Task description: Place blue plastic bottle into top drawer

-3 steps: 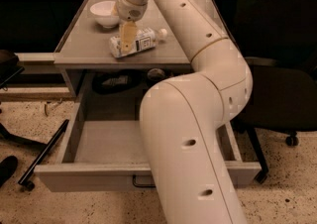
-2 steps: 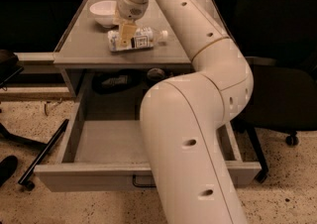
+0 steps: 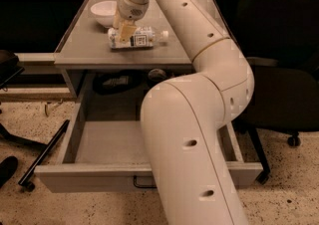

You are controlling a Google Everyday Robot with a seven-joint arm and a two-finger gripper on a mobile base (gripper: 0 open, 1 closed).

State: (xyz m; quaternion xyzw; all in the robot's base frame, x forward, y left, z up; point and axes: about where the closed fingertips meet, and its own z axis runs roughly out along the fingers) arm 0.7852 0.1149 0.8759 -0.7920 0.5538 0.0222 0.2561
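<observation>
The robot's gripper is at the end of the clear plastic bottle opposite the white cap, so it should open and take the bottle nearer its middle (image 3: 137,38) before lifting it.
The clear plastic bottle (image 3: 144,38) lies on its side on the grey table top (image 3: 169,52), white cap pointing right. My gripper (image 3: 124,31) is down at the bottle's left end, right over it; whether it touches the bottle is hidden. The top drawer (image 3: 107,142) is pulled wide open below the table top. Only the front part of its inside looks bare, and its front panel with a dark wire handle (image 3: 142,185) faces the camera. My arm (image 3: 189,134) covers the drawer's right half.
A white bowl (image 3: 104,12) stands on the table behind and to the left of the bottle. Dark objects (image 3: 112,82) lie in the space under the table top. A black office chair (image 3: 284,69) stands at the right. A black wheeled leg (image 3: 42,157) lies on the floor at the left.
My gripper's fingertips have moved slightly back and partly closed over the bottle's left end. The bottle has turned, its left end swinging towards the back; the drawer has stayed where it was.
</observation>
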